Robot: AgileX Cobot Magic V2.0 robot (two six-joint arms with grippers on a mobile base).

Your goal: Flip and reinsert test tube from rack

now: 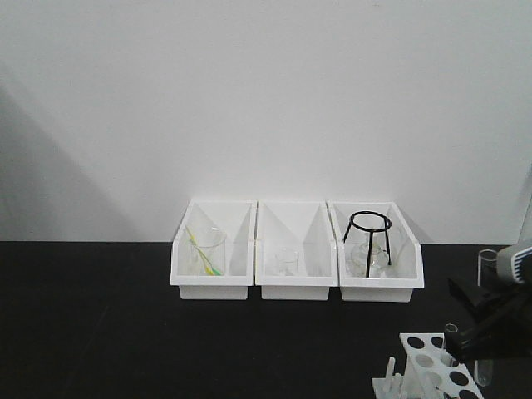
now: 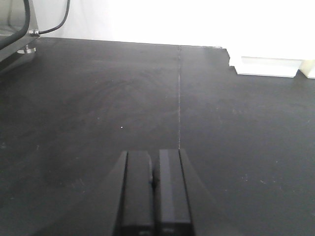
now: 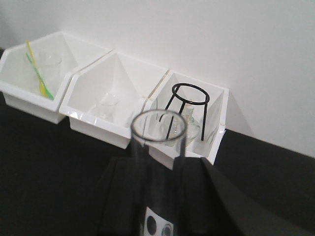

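Observation:
My right gripper is holding the test tube. It will let go of it in the white rack's peg-side row of holes (image 1: 437,380), nearer than the second tube.
My right gripper (image 3: 158,169) is shut on a clear glass test tube (image 3: 158,147), whose open rim points up between the black fingers (image 3: 125,196). In the front view this tube (image 1: 485,264) stands upright at the right edge, held by the right gripper (image 1: 488,320) just right of the white rack (image 1: 428,366). Its round bottom hangs beside the rack's far right side. A second, similar tube (image 1: 451,341) stands in a rack hole. The rack's holes show under the held tube in the right wrist view (image 3: 158,225). My left gripper (image 2: 154,182) is shut and empty over bare black table.
Three white open-fronted bins stand against the back wall: the left one (image 1: 212,283) holds a beaker and yellow-green sticks, the middle one (image 1: 295,283) a small beaker, the right one (image 1: 378,287) a black ring tripod (image 1: 368,241) and glassware. Short pegs (image 1: 389,374) stand at the rack's left.

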